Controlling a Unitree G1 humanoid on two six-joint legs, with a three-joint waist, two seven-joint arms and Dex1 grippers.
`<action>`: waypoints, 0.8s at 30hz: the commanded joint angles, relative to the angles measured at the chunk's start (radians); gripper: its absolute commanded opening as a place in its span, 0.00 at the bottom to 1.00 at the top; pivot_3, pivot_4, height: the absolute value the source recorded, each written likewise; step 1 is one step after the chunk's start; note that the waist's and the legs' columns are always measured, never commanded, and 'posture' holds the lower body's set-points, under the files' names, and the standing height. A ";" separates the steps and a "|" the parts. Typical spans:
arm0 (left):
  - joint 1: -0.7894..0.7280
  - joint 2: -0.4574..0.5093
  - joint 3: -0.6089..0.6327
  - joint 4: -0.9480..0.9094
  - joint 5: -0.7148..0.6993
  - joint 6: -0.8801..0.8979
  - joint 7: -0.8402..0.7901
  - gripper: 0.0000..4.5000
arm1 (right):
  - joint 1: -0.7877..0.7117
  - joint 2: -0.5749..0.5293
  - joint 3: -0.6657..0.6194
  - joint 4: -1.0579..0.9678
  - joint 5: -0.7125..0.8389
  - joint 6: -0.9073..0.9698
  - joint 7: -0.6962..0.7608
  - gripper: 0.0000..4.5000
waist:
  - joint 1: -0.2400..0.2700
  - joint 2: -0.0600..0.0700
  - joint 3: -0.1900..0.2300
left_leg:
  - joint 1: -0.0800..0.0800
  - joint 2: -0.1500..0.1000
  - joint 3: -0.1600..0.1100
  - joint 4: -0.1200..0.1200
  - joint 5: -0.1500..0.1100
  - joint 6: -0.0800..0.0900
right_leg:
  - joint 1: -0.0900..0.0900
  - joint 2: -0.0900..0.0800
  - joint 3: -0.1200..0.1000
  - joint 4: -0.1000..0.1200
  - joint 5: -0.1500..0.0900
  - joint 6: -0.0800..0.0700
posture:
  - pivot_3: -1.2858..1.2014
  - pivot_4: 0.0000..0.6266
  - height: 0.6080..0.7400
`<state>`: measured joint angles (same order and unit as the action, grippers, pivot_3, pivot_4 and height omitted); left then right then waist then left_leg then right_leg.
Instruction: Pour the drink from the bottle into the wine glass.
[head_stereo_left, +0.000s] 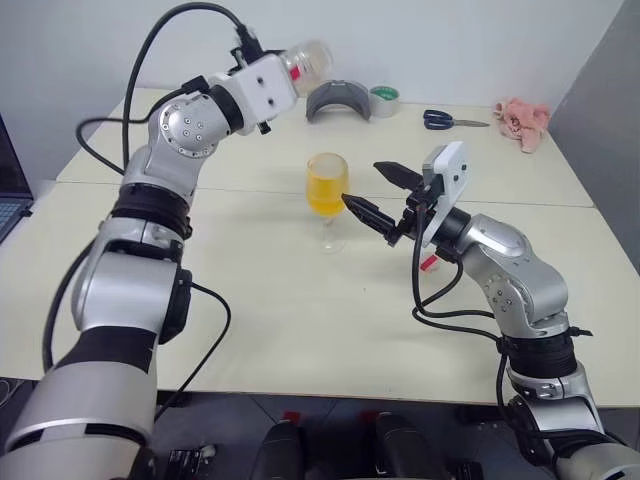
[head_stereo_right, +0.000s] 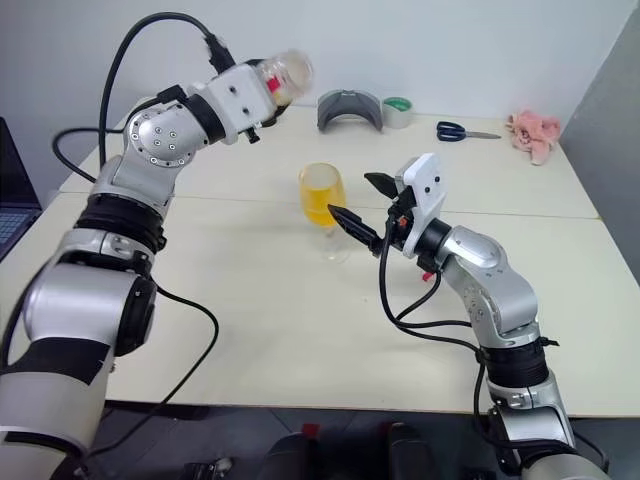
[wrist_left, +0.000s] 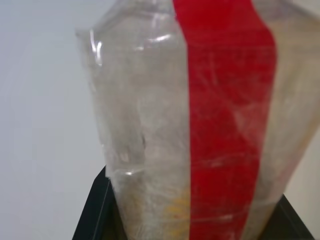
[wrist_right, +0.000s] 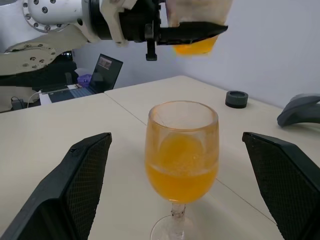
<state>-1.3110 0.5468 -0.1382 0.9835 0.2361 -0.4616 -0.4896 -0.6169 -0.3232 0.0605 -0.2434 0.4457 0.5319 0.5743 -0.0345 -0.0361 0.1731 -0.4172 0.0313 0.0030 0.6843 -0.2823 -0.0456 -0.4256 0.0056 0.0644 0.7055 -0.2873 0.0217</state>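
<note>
I will let go of the bottle with my left gripper, setting it on the bare table (head_stereo_left: 229, 243) beside the wine glass, toward the laptop.
The wine glass (head_stereo_left: 328, 186) stands on the table (head_stereo_left: 300, 330), about half full of orange drink (wrist_right: 181, 182). My right gripper (head_stereo_left: 366, 190) is open just right of it, both fingertips short of the bowl and apart from the glass. My left gripper (wrist_left: 195, 220) is shut on the clear bottle (head_stereo_left: 306, 63) with a red label strip (wrist_left: 225, 115). It holds the bottle high above the table, behind and left of the glass, lying roughly level. A little orange drink (wrist_right: 196, 47) sits in the bottle's low side.
At the table's far edge are a grey curved object (head_stereo_left: 338, 100), a green tape roll (head_stereo_left: 385, 99), scissors (head_stereo_left: 452, 120) and a pink cloth (head_stereo_left: 522, 122). A laptop (head_stereo_left: 10, 190) sits at the left edge. A small red piece (head_stereo_left: 428, 263) lies under my right wrist.
</note>
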 joint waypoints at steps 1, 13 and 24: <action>0.074 0.009 0.144 -0.185 -0.144 0.209 0.032 0.37 | 0.008 -0.020 -0.010 -0.075 0.016 -0.013 0.028 1.00 | -0.006 0.001 0.000 | 0.000 0.000 0.000 0.000 0.000 0.000 | 0.000 0.000 0.000 0.001 0.000 0.000 | 0.52 0.24 1.00; 0.464 -0.134 0.435 -0.677 -0.383 0.691 0.323 0.37 | 0.120 -0.137 -0.008 -0.138 0.052 -0.040 0.212 1.00 | -0.007 0.000 -0.001 | 0.001 0.000 -0.006 0.013 -0.001 0.006 | 0.004 -0.006 -0.002 0.011 -0.001 0.001 | 0.52 0.24 1.00; 0.677 -0.202 0.437 -0.726 -0.417 0.621 0.317 0.37 | 0.253 -0.190 -0.002 -0.133 0.036 -0.162 0.333 1.00 | 0.003 0.000 -0.002 | 0.002 -0.001 -0.006 0.013 -0.001 0.006 | 0.006 -0.006 -0.002 0.010 -0.001 0.001 | 0.52 0.24 1.00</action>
<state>-0.6306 0.3456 0.2917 0.2809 -0.1611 0.2064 -0.1616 -0.3642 -0.5150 0.0635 -0.3574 0.4842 0.3938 0.9109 -0.0320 -0.0364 0.1713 -0.4149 0.0300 -0.0035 0.6976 -0.2833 -0.0391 -0.4197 -0.0007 0.0620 0.7158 -0.2879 0.0230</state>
